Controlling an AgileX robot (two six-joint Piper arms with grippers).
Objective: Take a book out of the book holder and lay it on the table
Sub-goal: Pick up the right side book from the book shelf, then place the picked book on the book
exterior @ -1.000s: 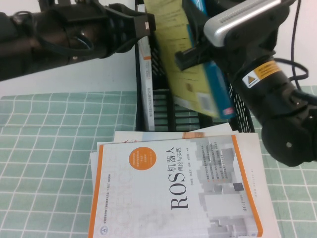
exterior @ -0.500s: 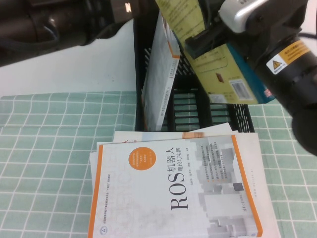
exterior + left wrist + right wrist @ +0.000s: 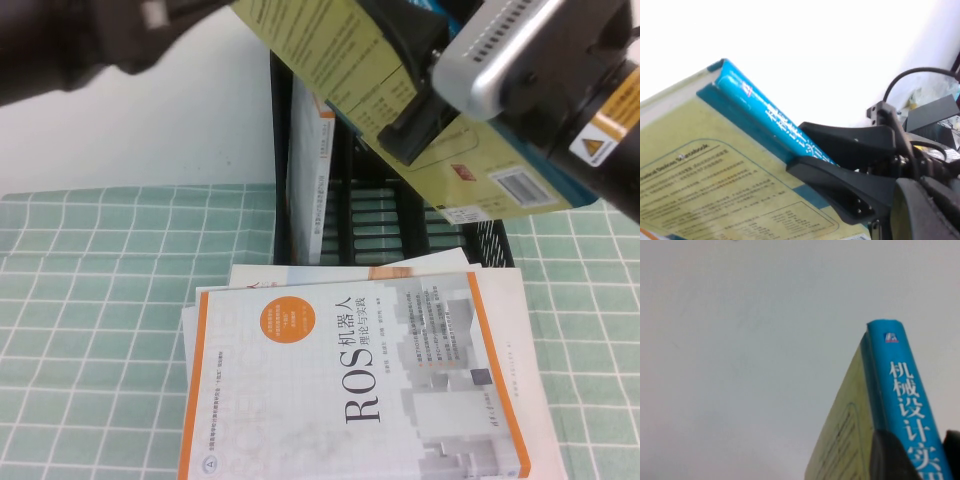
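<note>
The robot's right gripper should lay the yellow-green book, still tilted above the black book holder, down flat on top of the white-and-orange ROS book (image 3: 338,362).
The book (image 3: 320,45), with a pale yellow-green cover and a teal-blue spine, hangs tilted in the air above the black book holder (image 3: 380,215), its barcode corner lowest. My right gripper (image 3: 418,122) is shut on it from the right. In the right wrist view the right gripper (image 3: 920,460) straddles the book's blue spine (image 3: 900,390). The left wrist view shows the book (image 3: 715,170) with black fingers (image 3: 840,185) clamped on its spine end. My left arm (image 3: 90,40) is a dark blur at the top left, with its gripper lost in that blur.
A thin white book with an orange-edged spine (image 3: 305,170) stands in the holder's left slot. The white-and-orange ROS book (image 3: 360,380) lies on other papers in front of the holder. Bare checked green table (image 3: 100,300) lies to the left.
My right gripper has lifted the book up out of the holder and swung it flatter, top end leftward. The left arm has drawn back to the left. The white book leaned, then stood upright.
</note>
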